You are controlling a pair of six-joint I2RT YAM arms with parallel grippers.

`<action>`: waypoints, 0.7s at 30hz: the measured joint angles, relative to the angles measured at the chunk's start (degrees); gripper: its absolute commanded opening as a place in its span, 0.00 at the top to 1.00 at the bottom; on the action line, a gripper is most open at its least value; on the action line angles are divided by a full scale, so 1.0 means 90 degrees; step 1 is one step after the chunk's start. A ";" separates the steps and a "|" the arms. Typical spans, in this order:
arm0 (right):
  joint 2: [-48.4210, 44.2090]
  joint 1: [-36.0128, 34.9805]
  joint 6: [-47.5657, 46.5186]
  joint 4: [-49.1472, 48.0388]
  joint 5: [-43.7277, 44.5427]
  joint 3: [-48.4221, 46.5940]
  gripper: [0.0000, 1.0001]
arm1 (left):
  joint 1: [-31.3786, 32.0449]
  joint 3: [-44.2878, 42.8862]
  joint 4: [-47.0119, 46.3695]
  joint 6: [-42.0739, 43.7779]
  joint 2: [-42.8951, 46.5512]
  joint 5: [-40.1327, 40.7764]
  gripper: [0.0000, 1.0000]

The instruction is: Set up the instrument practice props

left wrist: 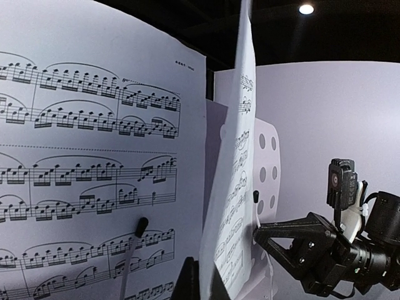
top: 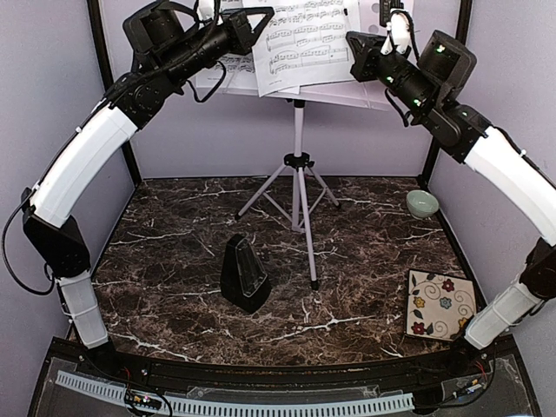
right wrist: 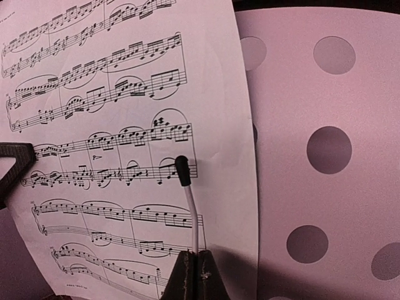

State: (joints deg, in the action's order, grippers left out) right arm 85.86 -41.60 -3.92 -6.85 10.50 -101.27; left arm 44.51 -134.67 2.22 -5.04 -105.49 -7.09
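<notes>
The second music sheet slants and leaves the desk's holes by my right gripper uncovered, so next my left gripper regrips the sheet's edge point(left wrist: 212, 231) and pushes it across.
The white music stand point(top: 299, 139) stands at the back on its silver tripod, its hole-dotted desk point(right wrist: 325, 187) facing me. One music sheet point(top: 228, 65) lies flat on the desk's left half. A second music sheet point(top: 308, 39) stands partly off the desk, and my left gripper point(left wrist: 201, 278) is shut on its edge point(left wrist: 240, 156). My right gripper point(right wrist: 195, 265) is shut on the stand's white wire page holder point(right wrist: 190, 200), whose black tip rests over that sheet point(right wrist: 125, 156). The black pyramid metronome point(top: 244, 274) stands on the marble table in front of the tripod.
A small pale green bowl point(top: 422, 203) sits at the right back of the table. A floral tile point(top: 441, 304) lies at the front right. The tripod legs point(top: 308, 234) spread over the table's middle. Another wire page holder point(left wrist: 134, 250) lies over the left sheet.
</notes>
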 measured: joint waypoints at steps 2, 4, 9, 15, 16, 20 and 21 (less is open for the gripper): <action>0.0002 0.0000 -0.0039 -0.0049 -0.0053 0.0019 1.00 | 0.0000 -0.0165 -0.0002 0.0024 -0.0121 -0.0126 1.00; 0.0000 0.0000 -0.0063 -0.0078 -0.0092 0.0036 1.00 | 0.0000 -0.0384 0.0000 0.0046 -0.0284 -0.0291 1.00; -0.0010 0.0000 -0.0121 -0.0160 -0.0214 0.0109 1.00 | 0.0000 -0.0748 -0.0104 0.0041 -0.0690 -0.0675 1.00; -0.0041 0.0000 -0.0180 -0.0272 -0.0321 0.0214 1.00 | 0.0000 -0.0818 -0.0328 -0.0034 -0.1042 -0.0964 1.00; -0.0044 0.0000 -0.0180 -0.0284 -0.0333 0.0228 1.00 | 0.0000 -0.0860 -0.0362 -0.0049 -0.1095 -0.1001 1.00; -0.0092 0.0000 -0.0182 -0.0338 -0.0347 0.0311 1.00 | 0.0010 -0.0886 -0.0447 -0.0109 -0.1161 -0.1078 0.90; -0.0109 0.0000 -0.0182 -0.0347 -0.0352 0.0330 1.00 | 0.0015 -0.0903 -0.0447 -0.0117 -0.1168 -0.1090 0.86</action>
State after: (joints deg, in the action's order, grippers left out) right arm 84.88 -41.60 -5.56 -9.98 7.33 -98.30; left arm 44.64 -142.80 -1.80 -6.09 -116.01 -16.91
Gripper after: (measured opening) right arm 0.015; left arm 0.062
